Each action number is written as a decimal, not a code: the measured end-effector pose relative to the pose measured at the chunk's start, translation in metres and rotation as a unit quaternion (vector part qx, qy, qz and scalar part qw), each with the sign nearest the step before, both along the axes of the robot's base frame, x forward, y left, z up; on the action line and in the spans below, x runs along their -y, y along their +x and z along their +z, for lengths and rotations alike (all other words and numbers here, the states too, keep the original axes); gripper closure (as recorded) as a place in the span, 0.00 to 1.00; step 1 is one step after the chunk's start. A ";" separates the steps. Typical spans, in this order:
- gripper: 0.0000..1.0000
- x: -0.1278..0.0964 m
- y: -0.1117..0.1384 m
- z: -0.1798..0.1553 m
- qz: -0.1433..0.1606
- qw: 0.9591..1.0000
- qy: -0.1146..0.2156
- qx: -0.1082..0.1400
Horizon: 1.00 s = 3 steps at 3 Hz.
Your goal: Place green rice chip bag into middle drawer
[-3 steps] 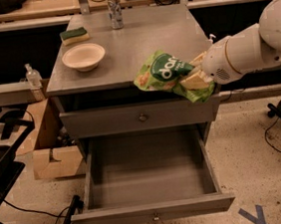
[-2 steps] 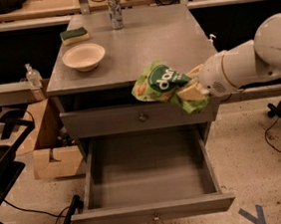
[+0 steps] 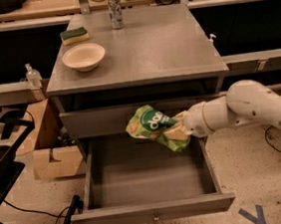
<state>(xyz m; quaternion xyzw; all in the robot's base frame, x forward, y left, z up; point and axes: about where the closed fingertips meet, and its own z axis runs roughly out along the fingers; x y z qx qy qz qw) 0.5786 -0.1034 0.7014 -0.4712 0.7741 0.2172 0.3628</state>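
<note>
The robot's gripper should release the green rice chip bag near the middle of the open drawer's grey bottom [image 3: 156,163].
The green rice chip bag [image 3: 153,127] is crumpled bright green foil with white lettering. It hangs in the air over the back of the open middle drawer [image 3: 151,210], in front of the shut drawer above. My gripper [image 3: 178,130] comes in from the right on a white arm and is shut on the bag's right end. The cream fingers are plainly visible in front of the bag. The middle drawer is pulled fully out; its grey inside holds nothing, and its small knob shows on the front panel.
The grey cabinet top [image 3: 173,45] carries a cream bowl [image 3: 83,56], a green-and-yellow sponge [image 3: 74,35] and a metal can [image 3: 115,11]. A cardboard box [image 3: 54,153] stands at the left of the cabinet. A black frame [image 3: 6,173] with cables lies at far left.
My arm has come down and to the left with the bag, from level with the cabinet's top edge to just above the open middle drawer.
</note>
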 end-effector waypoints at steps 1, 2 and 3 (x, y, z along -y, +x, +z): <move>1.00 -0.009 0.008 -0.087 0.004 0.998 0.052 -0.028; 1.00 -0.011 0.010 -0.133 0.003 0.997 0.068 -0.044; 1.00 -0.010 0.008 -0.170 0.002 0.996 0.052 -0.066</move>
